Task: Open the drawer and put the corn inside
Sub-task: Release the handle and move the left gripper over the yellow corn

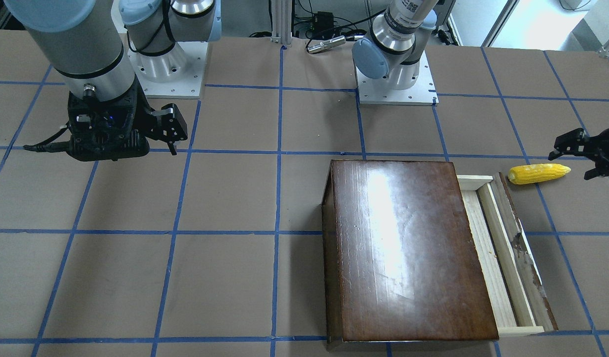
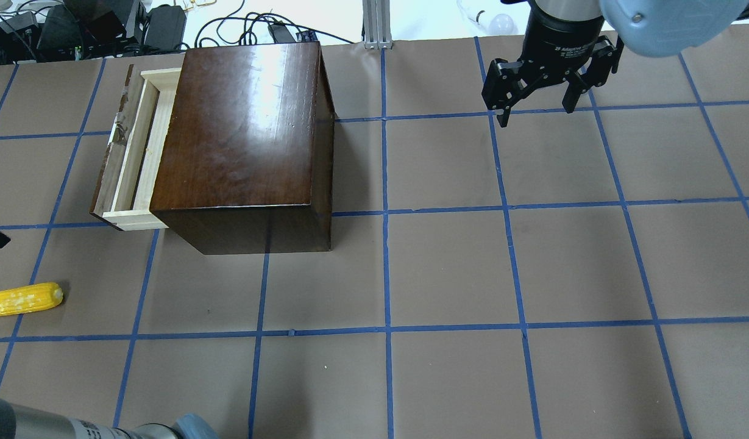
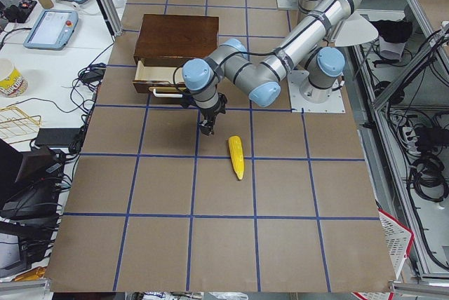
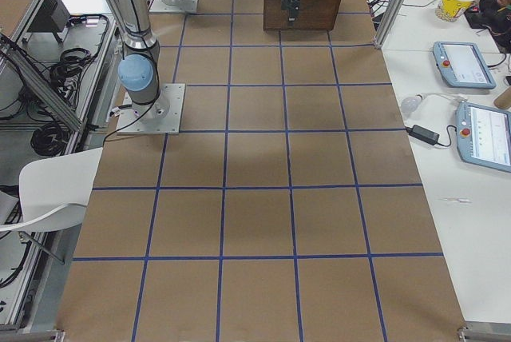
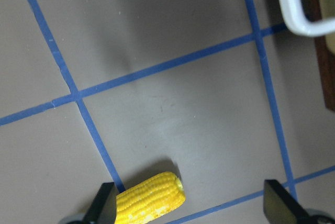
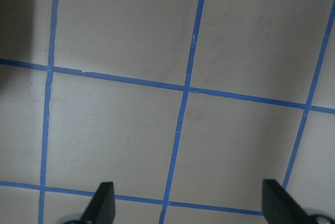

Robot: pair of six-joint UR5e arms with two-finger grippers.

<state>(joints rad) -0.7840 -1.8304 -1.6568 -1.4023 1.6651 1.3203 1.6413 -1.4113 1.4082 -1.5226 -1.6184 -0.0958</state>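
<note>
My left gripper is going to close on the corn's far half [image 1: 552, 172], just beyond its middle, so the end nearest the drawer is left sticking out.
The dark brown box [image 2: 246, 128] stands at the table's left half, with its pale wood drawer [image 2: 133, 152] slid partly out; the tray [image 1: 502, 253] looks empty. The yellow corn [image 2: 22, 299] lies flat on the table, apart from the drawer's front panel. It also shows in the front view [image 1: 538, 173] and the left wrist view [image 5: 149, 199]. My left gripper [image 5: 191, 208] is open and empty, well above the table beside the corn's end [image 1: 579, 158]. My right gripper [image 2: 537, 113] is open and empty, far off over the right half.
The drawer's white handle [image 5: 298, 9] shows at the upper right of the left wrist view. The brown table [image 2: 447, 268] carries a blue tape grid. Both arm bases [image 1: 396, 89] stand at the robot's edge. Cables and devices [image 2: 106, 27] lie beyond the far edge.
</note>
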